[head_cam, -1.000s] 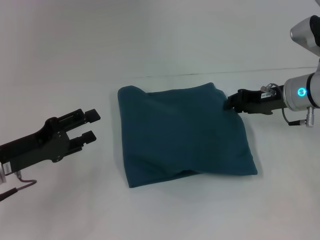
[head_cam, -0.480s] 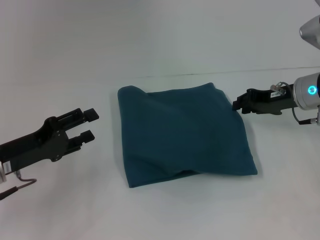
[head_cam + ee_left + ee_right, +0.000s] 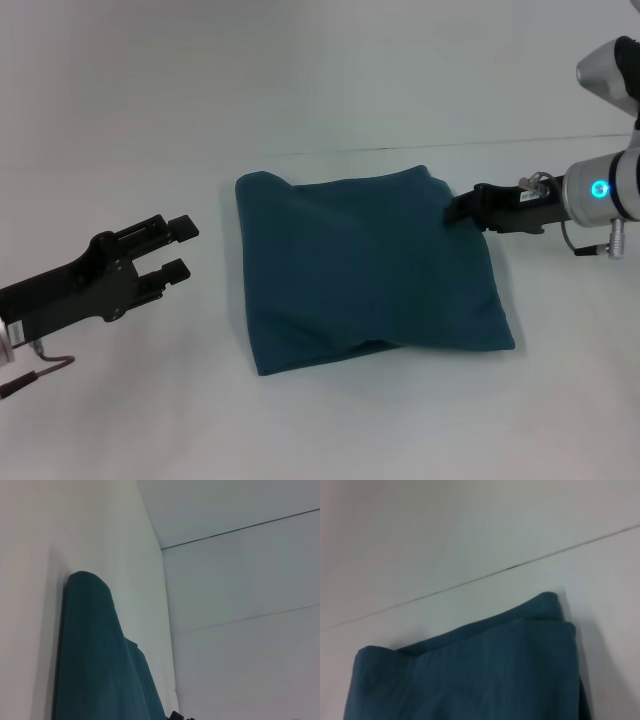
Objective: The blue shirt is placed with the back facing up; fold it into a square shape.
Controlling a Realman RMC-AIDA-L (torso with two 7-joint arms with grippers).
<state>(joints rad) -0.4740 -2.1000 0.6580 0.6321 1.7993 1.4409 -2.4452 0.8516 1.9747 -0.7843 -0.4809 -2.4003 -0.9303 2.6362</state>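
Observation:
My right gripper should open and take the shirt's far corner [image 3: 432, 178], as the blue shirt's top layer stops short of the layer beneath and it sits below that uneven edge.
The blue shirt [image 3: 370, 270] lies folded into a rough square in the middle of the white table, plain side up, with slightly puffy edges. My right gripper [image 3: 458, 208] reaches in from the right and sits at the shirt's far right corner, touching its edge. The right wrist view looks down on that folded corner of the shirt [image 3: 470, 675]. My left gripper [image 3: 180, 248] hovers open and empty over bare table, well to the left of the shirt. Its wrist view shows the shirt [image 3: 95, 655] from the side.
The white table [image 3: 330, 90] spreads all around the shirt. A thin seam line [image 3: 560, 139] runs across the table behind the shirt. No other objects are in view.
The right gripper pulled back to the right, away from the shirt, and has now returned left to its far right corner. The left arm and the shirt have stayed put.

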